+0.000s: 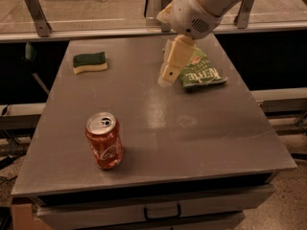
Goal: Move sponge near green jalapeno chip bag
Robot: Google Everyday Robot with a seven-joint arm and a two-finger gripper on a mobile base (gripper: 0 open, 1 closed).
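The sponge's end (103, 61) faces the green jalapeno chip bag, and my gripper needs to go there next and close on it.
The sponge (89, 62), dark green on top with a pale yellow base, lies flat at the table's far left. The green jalapeno chip bag (200, 72), crinkled with white lettering, lies at the far right of the table. My gripper (169, 75) hangs from the white arm above the table's far middle, just left of the chip bag and partly in front of its left edge. It is well to the right of the sponge and holds nothing that I can see.
A red soda can (104, 140) stands upright at the table's near left. The grey table (192, 143) has drawers under its front edge. A rail with metal posts (36, 13) runs behind the table.
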